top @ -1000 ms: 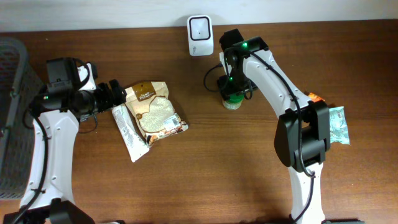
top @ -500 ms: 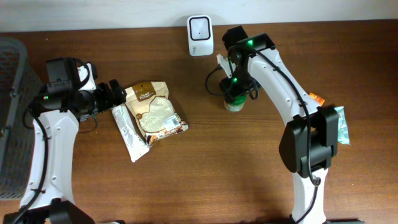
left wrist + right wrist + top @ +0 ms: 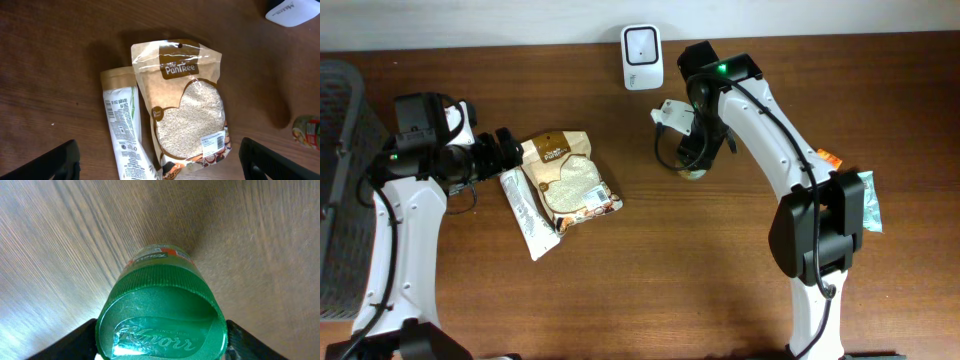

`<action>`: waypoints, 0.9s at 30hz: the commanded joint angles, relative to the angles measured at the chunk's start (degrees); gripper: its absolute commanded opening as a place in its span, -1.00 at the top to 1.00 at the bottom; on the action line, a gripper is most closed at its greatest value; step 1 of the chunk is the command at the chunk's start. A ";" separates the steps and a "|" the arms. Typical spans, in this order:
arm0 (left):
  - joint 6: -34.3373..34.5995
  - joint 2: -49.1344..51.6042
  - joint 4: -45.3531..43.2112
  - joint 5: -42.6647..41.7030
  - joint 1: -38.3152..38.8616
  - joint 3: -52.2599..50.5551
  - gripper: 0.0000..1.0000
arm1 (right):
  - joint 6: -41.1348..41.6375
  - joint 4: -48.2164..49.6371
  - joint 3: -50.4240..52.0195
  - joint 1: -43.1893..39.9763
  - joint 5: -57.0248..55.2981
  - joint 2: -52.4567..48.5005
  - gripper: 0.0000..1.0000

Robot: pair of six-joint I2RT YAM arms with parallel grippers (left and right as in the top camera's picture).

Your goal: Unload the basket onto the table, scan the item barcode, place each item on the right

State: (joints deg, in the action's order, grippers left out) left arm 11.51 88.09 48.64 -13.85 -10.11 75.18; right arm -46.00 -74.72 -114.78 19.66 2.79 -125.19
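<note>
I can see the jar's Knorr label but its barcode is hidden, so I will open my right gripper, turn it and take the green lid point(image 3: 161, 317) at another angle to rotate the jar.
A jar with a green Knorr lid point(image 3: 160, 315) fills the right wrist view. My right gripper point(image 3: 161, 340) is shut on that lid, a black finger point(image 3: 75, 342) pressed against each side. From overhead the right gripper point(image 3: 695, 148) covers most of the jar point(image 3: 692, 172), which sits just below and right of the white scanner point(image 3: 641, 43). My left gripper point(image 3: 510, 148) stands wide open and holds nothing, at the upper left of a PanTree rice pouch point(image 3: 187, 110) and a white and green sachet point(image 3: 125, 130).
A dark mesh basket point(image 3: 340, 180) stands at the left table edge. A teal packet point(image 3: 865, 200) and a small orange item point(image 3: 828, 156) lie at the right, beside the right arm. The rice pouch's barcode label point(image 3: 216, 142) faces up.
My right wrist has turned over the jar, its white camera part swinging to the left, and the jar is now mostly hidden beneath it. The left arm has not moved.
</note>
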 commanded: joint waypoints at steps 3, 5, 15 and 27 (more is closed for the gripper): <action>-1.14 -0.13 -0.04 0.20 -0.20 0.20 -0.98 | -12.31 1.22 0.04 0.20 -1.51 2.08 -0.65; -1.14 -0.13 -0.04 0.20 -0.20 0.20 -0.98 | -12.28 1.95 0.04 0.20 -1.49 2.05 -0.68; -1.14 -0.13 -0.04 0.20 -0.20 0.20 -0.98 | 36.02 -13.64 -19.61 0.20 1.86 2.43 -0.97; -1.14 -0.13 -0.04 0.20 -0.20 0.20 -0.98 | 70.40 -13.99 -19.23 -0.17 -7.72 1.92 -0.76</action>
State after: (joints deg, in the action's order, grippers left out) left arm 11.51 88.09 48.64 -13.85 -10.11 75.18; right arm 10.85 -88.68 -133.88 19.64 2.13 -123.07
